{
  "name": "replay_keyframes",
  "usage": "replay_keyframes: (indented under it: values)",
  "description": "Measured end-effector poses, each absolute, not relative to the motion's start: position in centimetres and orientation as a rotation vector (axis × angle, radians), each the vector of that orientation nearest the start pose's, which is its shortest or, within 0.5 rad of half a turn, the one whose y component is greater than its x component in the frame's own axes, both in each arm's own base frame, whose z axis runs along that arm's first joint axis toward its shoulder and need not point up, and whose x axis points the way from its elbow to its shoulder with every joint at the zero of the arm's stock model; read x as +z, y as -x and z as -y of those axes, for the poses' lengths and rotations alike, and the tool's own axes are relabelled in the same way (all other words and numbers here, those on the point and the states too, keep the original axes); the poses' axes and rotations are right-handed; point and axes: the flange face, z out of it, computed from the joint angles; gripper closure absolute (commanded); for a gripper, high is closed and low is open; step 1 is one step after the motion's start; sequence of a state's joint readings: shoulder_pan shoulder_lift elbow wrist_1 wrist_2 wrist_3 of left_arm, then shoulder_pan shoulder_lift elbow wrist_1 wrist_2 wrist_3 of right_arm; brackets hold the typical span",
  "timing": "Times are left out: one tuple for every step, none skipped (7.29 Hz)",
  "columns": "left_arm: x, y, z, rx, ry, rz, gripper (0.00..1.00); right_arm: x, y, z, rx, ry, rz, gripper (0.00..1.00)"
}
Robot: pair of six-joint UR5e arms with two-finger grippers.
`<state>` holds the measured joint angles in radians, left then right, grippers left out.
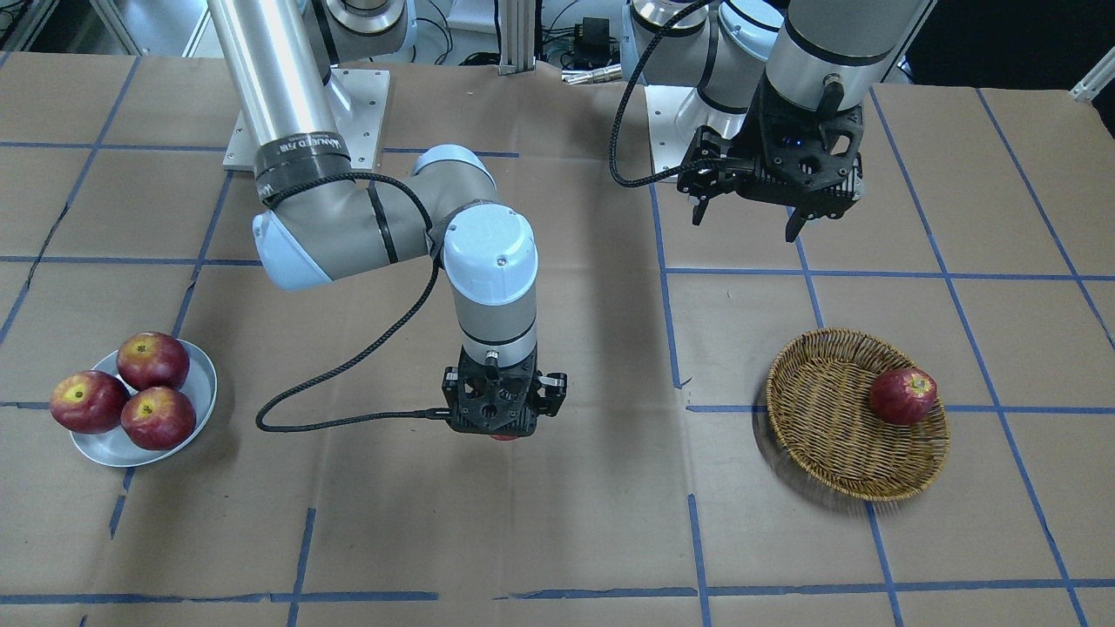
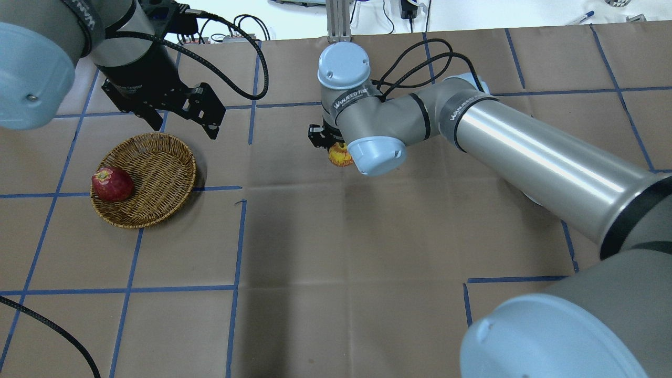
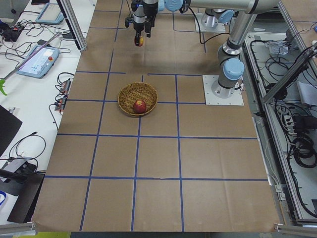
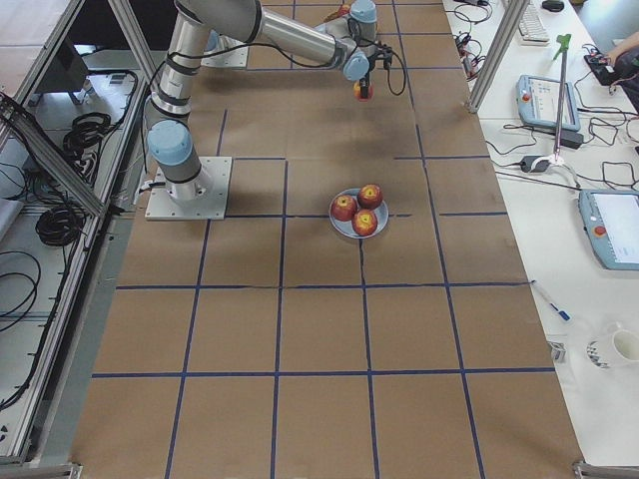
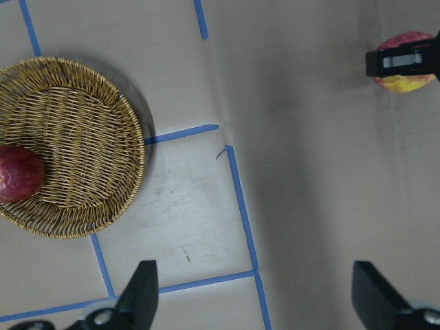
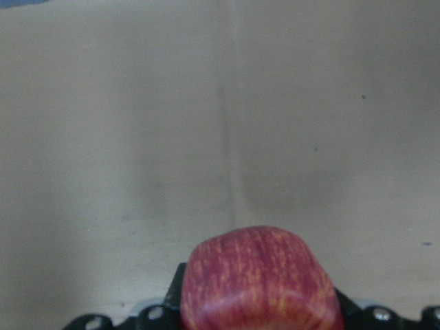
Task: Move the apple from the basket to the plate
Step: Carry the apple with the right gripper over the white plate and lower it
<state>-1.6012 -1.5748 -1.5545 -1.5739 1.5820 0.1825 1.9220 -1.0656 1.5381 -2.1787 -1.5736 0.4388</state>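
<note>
My right gripper is going to release the pinkish-red apple on top of the dark red apples (image 1: 101,390) on the grey-white plate. The pinkish-red apple is above the table's middle now.
My right gripper (image 1: 503,428) is shut on the pinkish-red apple (image 2: 340,155) with the yellow patch and holds it above the middle of the table. The apple fills the bottom of the right wrist view (image 6: 258,282) and shows as a red sliver under the gripper (image 1: 503,436). The wicker basket (image 1: 819,409) holds one darker red apple (image 1: 903,396). My left gripper (image 1: 747,222) is open and empty, raised behind the basket. The grey-white plate (image 1: 203,392) lies far on the other side and carries three dark red apples.
The table is covered in brown paper with a grid of blue tape lines. The basket (image 5: 75,144) and the held apple (image 5: 402,84) both show in the left wrist view. The right arm's wrist (image 1: 470,235) hangs over the table's middle.
</note>
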Motion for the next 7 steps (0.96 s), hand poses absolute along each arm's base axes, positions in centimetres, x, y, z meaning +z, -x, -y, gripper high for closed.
replay_keyframes:
  values:
    - [49.4,14.7,49.0,-0.013,-0.333,-3.112,0.01,30.9,-32.3,58.6,-0.172,-0.097,-3.100,0.50]
    - [49.4,14.7,49.0,-0.013,-0.333,-3.112,0.01,34.3,-27.1,59.0,-0.150,-0.043,-3.118,0.50]
    - [49.4,14.7,49.0,-0.013,-0.333,-3.112,0.01,36.5,-21.2,59.2,-0.134,0.016,-3.132,0.50]
    - [49.4,14.7,49.0,-0.013,-0.333,-3.112,0.01,37.8,-14.7,58.9,-0.126,0.082,-3.144,0.50]
    - [49.4,14.7,49.0,-0.014,-0.333,-3.112,0.01,38.1,-8.4,58.5,-0.112,0.145,-3.151,0.50]
    - [49.4,14.7,49.1,-0.015,-0.333,-3.112,0.01,37.5,-2.0,58.0,-0.090,0.199,-3.151,0.50]
    - [49.4,14.7,49.1,-0.015,-0.333,-3.112,0.01,36.7,3.2,57.5,-0.070,0.245,-3.145,0.50]
